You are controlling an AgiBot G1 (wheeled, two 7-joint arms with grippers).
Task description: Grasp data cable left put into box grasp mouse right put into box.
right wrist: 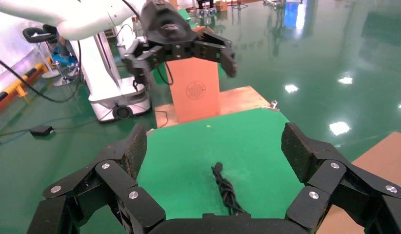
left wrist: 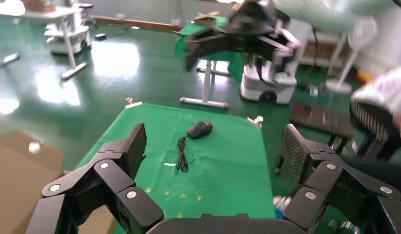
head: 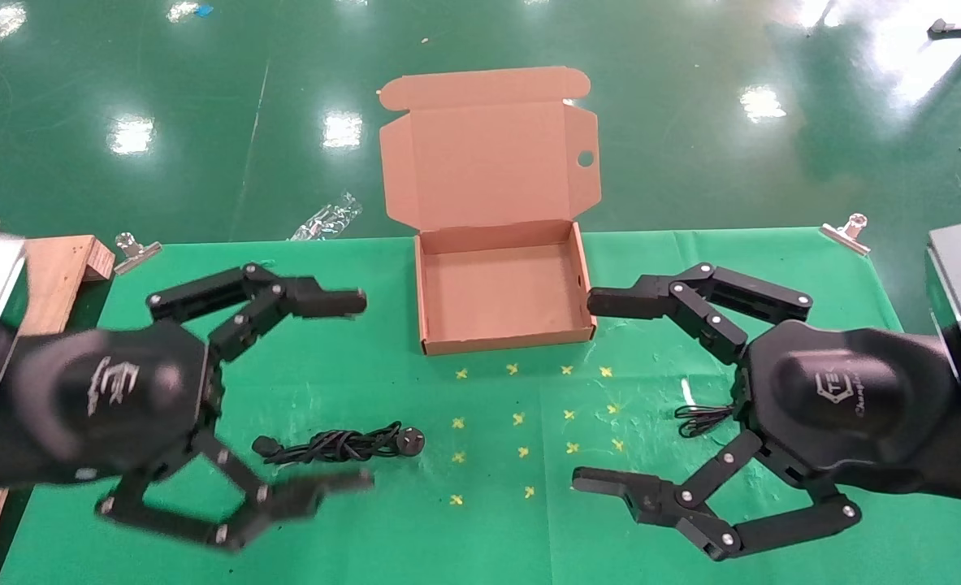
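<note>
My right gripper will next move to the mouse's looped wire and grab the wire's bundled middle (head: 729, 411), between its open loops and the mouse.
The brown cardboard box (head: 427, 284) stands open at the table's far middle, its flap lid raised behind it. The data cable (head: 338, 445), a thick black twisted bundle with a round plug, lies on the green cloth left of centre; it also shows in the right wrist view (right wrist: 225, 187). My left gripper (head: 360, 392) is open and empty, held above and just left of the cable. The black mouse (left wrist: 199, 129) with its thin looped wire (left wrist: 182, 156) shows in the left wrist view. In the head view only its wire (head: 701, 418) shows. My right gripper (head: 592, 392) is open and empty, hiding the mouse.
A wooden board (head: 58, 276) lies at the table's left edge. Metal clamps (head: 135, 248) (head: 846, 231) hold the cloth at the far corners. Yellow cross marks (head: 521, 418) dot the cloth in front of the box. A plastic wrapper (head: 330, 218) lies on the floor behind the table.
</note>
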